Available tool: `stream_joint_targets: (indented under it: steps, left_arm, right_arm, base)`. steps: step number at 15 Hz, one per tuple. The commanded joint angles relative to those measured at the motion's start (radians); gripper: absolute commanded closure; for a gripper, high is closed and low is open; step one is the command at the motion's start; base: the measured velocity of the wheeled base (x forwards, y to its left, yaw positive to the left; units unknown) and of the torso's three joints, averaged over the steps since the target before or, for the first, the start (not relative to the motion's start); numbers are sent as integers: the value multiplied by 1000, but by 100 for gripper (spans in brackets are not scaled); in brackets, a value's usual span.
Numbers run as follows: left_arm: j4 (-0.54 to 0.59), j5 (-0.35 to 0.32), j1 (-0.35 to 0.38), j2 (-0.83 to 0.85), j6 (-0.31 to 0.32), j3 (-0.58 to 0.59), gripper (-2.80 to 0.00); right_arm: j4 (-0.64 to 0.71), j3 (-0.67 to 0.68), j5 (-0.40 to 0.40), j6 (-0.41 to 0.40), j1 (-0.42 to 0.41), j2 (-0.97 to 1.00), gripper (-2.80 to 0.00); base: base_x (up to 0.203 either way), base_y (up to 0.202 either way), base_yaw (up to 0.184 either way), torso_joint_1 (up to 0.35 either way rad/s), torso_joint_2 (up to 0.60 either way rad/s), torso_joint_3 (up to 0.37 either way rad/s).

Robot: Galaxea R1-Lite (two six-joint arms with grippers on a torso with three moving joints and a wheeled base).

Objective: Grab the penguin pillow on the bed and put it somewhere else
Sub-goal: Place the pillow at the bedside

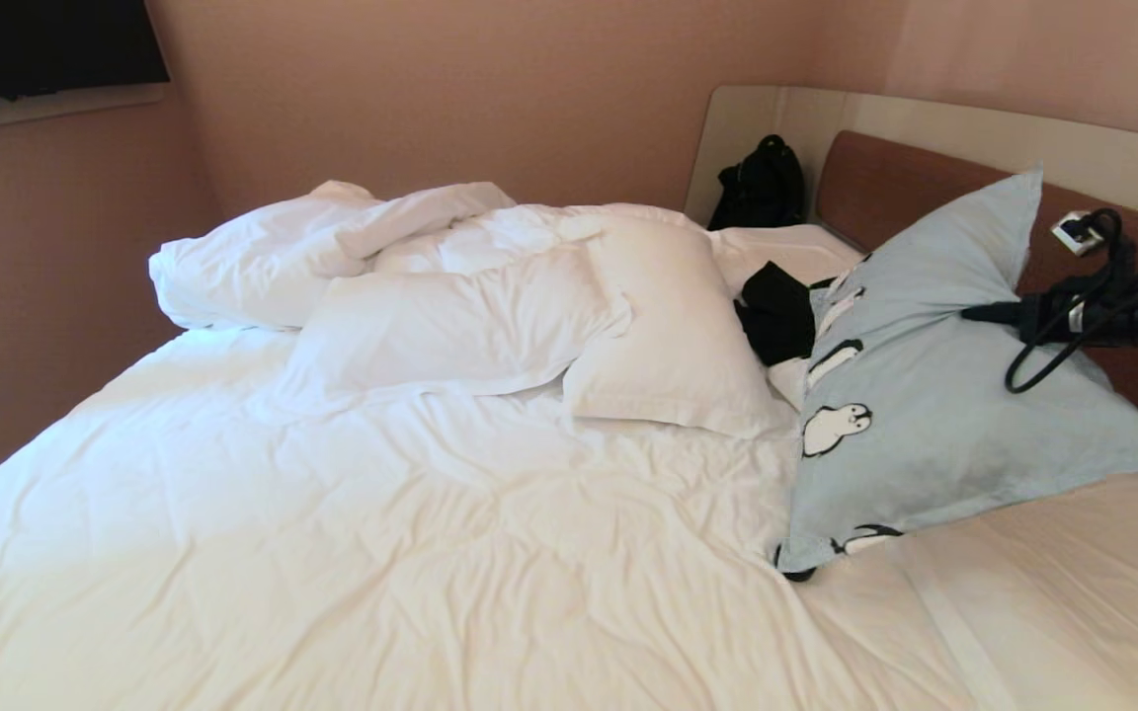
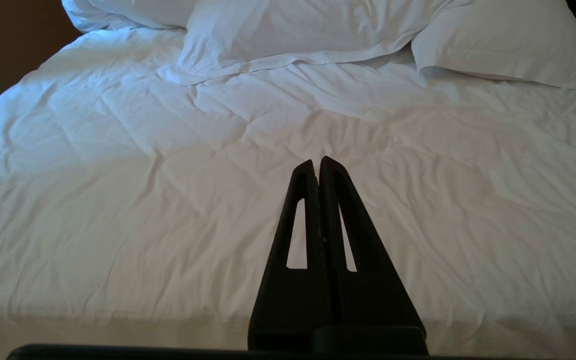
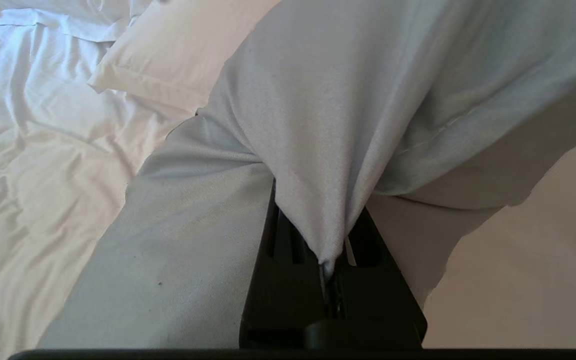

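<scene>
Next, I release the penguin pillow from my right gripper flat on the bed (image 1: 1016, 446) by the brown headboard, just before the black garment.
The pale blue penguin pillow (image 1: 934, 395) is raised on edge at the right side of the bed (image 1: 332, 553), its lower corner touching the sheet. A row of black-and-white penguins runs along its left edge. My right gripper (image 1: 979, 314) reaches in from the right and is shut on a pinch of the pillow's cloth. In the right wrist view the blue fabric (image 3: 318, 125) drapes over the black fingers (image 3: 283, 280) and hides their tips. My left gripper (image 2: 318, 161) is shut with nothing in it, held above the bed's white sheet (image 2: 118, 200) near the front edge.
Two white pillows (image 1: 668, 336) (image 1: 450, 326) and a rumpled white duvet (image 1: 263, 247) lie mid-bed and at the far left. A black garment (image 1: 776, 311) lies by the penguin pillow, and a black bag (image 1: 762, 188) stands in the corner. The brown headboard (image 1: 885, 188) stands behind the penguin pillow and my right arm (image 1: 1073, 232).
</scene>
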Motion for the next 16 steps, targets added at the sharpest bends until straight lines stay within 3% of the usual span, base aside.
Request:
stream_joint_targets:
  steps: [1, 6, 11, 16]
  left_arm:
    - [0, 1, 0, 0, 0, 2, 0]
    - [0, 1, 0, 0, -5, 2, 0]
    - [0, 1, 0, 0, -5, 2, 0]
    - [0, 1, 0, 0, -5, 2, 0]
  right_arm:
    - [-41, 1, 37, -38, -28, 4, 0]
    - [-88, 13, 57, -27, -43, 93, 0]
    - [-306, -2, 69, 171, -91, 153, 0]
    - [-319, -2, 68, 170, -156, 165, 0]
  base:
    - [0, 0, 0, 0, 0, 0]
    - [0, 0, 0, 0, 0, 0]
    - [0, 0, 0, 0, 0, 0]
    - [0, 0, 0, 0, 0, 0]
